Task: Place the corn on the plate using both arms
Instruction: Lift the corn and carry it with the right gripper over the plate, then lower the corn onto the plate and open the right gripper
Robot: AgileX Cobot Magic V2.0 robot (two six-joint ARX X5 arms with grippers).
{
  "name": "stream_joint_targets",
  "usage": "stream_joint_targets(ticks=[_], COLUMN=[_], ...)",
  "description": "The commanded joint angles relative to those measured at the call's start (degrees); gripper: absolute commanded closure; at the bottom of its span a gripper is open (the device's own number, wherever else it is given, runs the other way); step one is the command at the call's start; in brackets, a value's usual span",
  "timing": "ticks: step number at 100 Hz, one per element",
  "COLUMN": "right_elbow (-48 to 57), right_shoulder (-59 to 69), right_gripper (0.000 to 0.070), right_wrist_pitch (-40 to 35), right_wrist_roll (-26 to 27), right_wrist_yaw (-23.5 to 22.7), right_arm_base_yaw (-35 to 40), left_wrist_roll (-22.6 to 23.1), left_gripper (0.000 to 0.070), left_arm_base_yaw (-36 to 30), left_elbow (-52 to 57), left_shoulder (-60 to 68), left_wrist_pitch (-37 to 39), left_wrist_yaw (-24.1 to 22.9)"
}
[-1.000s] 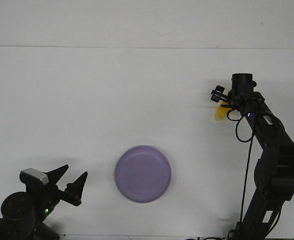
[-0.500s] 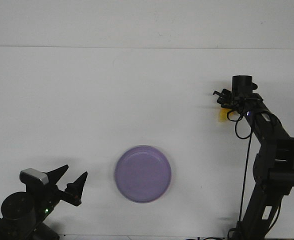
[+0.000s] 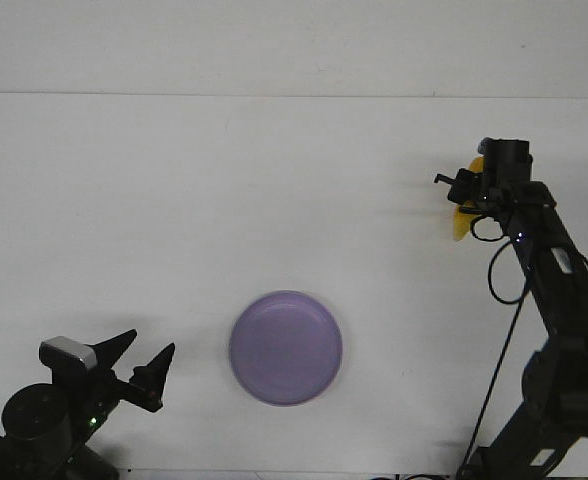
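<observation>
The yellow corn, now held well behind the plate, will be let go by my right gripper across the middle of the empty lavender plate (image 3: pixel 291 344).
The lavender plate (image 3: pixel 286 347) lies empty on the white table, near the front and middle. The yellow corn (image 3: pixel 459 227) is at the far right, mostly hidden by my right gripper (image 3: pixel 466 192). Only its lower tip and a bit of its upper end show. The right gripper is shut on the corn and holds it well to the right of and behind the plate. My left gripper (image 3: pixel 146 353) is open and empty at the front left, left of the plate, its two pointed fingers (image 3: pixel 122 345) spread apart.
The white table (image 3: pixel 224 200) ends at a far edge below a white wall. The right arm's black links and cables (image 3: pixel 559 300) run down the right side. The left arm's base (image 3: pixel 39 420) sits in the front left corner.
My right gripper has risen, and the corn has gone with it. The left arm and the plate have not moved.
</observation>
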Motion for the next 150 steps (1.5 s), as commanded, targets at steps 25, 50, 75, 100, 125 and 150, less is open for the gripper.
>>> stream_joint_targets(ticks=[25, 50, 75, 100, 125, 150], right_elbow=[-6.25, -25.27, -37.11, -37.4, -37.4, -37.33], right_shoulder=[-23.1, -35.76, -30.82, -19.43, -14.67, -15.28], right_gripper=[0.0535, 0.0535, 0.0535, 0.0535, 0.043, 0.013], right_wrist_pitch=[-6.38, 2.43, 14.84, 20.22, 21.05, 20.94], right_wrist_roll=[-8.37, -6.29, -3.1, -3.13, -3.17, -1.88], right_wrist_yaw=[-5.35, -4.81, 0.46, 1.42, 1.4, 1.25], right_arm_base_yaw=[12.24, 34.95, 53.37, 57.66, 57.72, 57.75], left_wrist_roll=[1.2, 1.18, 1.18, 1.18, 1.18, 1.18], left_gripper=[0.0201, 0.02, 0.0201, 0.0201, 0.0201, 0.0201], left_arm_base_yaw=[-0.22, -0.22, -0.22, -0.22, -0.22, -0.22], left_elbow=[0.63, 0.63, 0.63, 0.63, 0.63, 0.63], left_shoulder=[0.04, 0.04, 0.04, 0.04, 0.04, 0.04], left_wrist_pitch=[0.37, 0.35, 0.39, 0.37, 0.35, 0.33], left_wrist_yaw=[-0.31, -0.31, -0.33, -0.33, -0.33, -0.33])
